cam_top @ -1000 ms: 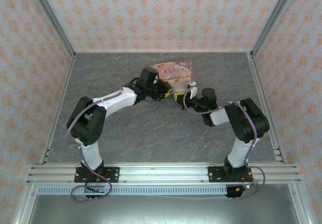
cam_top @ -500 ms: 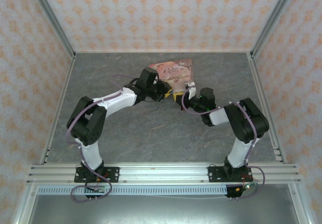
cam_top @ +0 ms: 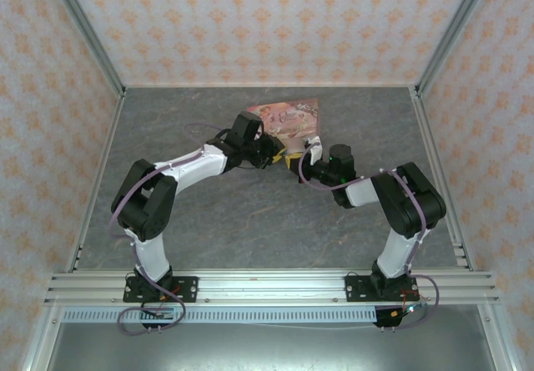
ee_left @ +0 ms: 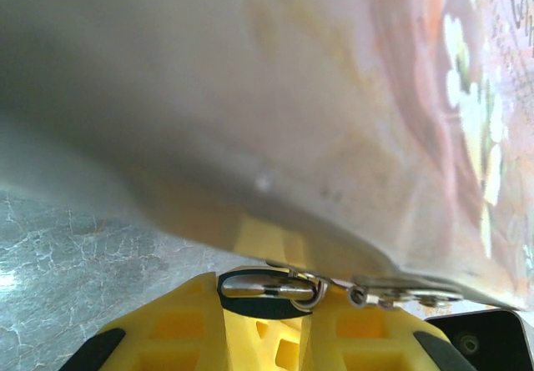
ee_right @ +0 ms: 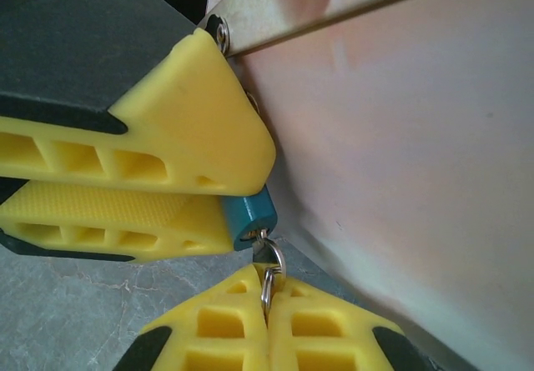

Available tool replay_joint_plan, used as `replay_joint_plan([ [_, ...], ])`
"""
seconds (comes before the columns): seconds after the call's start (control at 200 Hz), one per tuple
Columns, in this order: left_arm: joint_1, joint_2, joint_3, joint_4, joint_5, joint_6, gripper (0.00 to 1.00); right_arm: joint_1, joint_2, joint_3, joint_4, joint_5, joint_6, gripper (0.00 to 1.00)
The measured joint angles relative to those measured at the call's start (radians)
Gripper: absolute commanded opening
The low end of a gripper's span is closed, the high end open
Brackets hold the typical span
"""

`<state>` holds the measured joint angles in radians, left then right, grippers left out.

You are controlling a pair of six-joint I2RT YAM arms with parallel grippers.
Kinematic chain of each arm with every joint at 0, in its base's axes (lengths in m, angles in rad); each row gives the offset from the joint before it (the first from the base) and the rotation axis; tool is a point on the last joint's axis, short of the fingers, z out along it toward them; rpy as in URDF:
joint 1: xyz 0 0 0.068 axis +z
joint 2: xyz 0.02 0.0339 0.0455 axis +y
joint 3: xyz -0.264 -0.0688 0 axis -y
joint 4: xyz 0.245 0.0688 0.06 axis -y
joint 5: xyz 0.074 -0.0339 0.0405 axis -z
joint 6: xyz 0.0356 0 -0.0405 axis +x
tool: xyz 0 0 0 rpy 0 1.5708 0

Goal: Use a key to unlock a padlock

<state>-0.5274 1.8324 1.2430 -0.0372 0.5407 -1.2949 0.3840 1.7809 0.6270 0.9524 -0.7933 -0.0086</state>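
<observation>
The pink box is crooked with the padlock in my left gripper, so that gripper should open, move back and grab the padlock's teal body (ee_right: 250, 215) from the front.
The tiny teal padlock (ee_right: 250, 212) is pinched between the yellow fingers (ee_right: 150, 142) of my left gripper (cam_top: 279, 152). In the left wrist view it shows as a dark oval with a pale metal part (ee_left: 265, 288), and my left gripper (ee_left: 267, 296) is shut on it. My right gripper (ee_right: 267, 294) is shut on the key (ee_right: 267, 258), whose tip sits at the padlock's underside. A metal key ring (ee_right: 269, 275) hangs in the finger seam. In the top view my right gripper (cam_top: 303, 163) meets the left one tip to tip.
The pink illustrated box (cam_top: 289, 117) lies right behind both grippers, and its side (ee_right: 417, 137) looms close to the fingers. The box's metal clasp sits to the right under the box edge (ee_left: 359, 137). Grey stone-patterned table (cam_top: 250, 221) stretches toward the arm bases.
The right wrist has crept a little left and away from its base, toward the left gripper. The left arm has held almost still with the padlock.
</observation>
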Motion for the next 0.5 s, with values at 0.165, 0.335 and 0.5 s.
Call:
replay_joint_plan([
  [0.165,0.0,0.018,0.0,0.019,-0.003,0.013,0.14,0.0,0.003,0.0,-0.011,0.008,0.032,0.0],
  [0.335,-0.003,0.076,-0.002,0.061,-0.002,0.013,0.14,0.0,0.054,-0.027,0.043,0.04,0.088,0.0],
  [0.5,-0.021,0.123,-0.006,0.09,-0.014,0.047,0.15,0.003,0.104,-0.062,0.095,0.071,0.129,0.0],
])
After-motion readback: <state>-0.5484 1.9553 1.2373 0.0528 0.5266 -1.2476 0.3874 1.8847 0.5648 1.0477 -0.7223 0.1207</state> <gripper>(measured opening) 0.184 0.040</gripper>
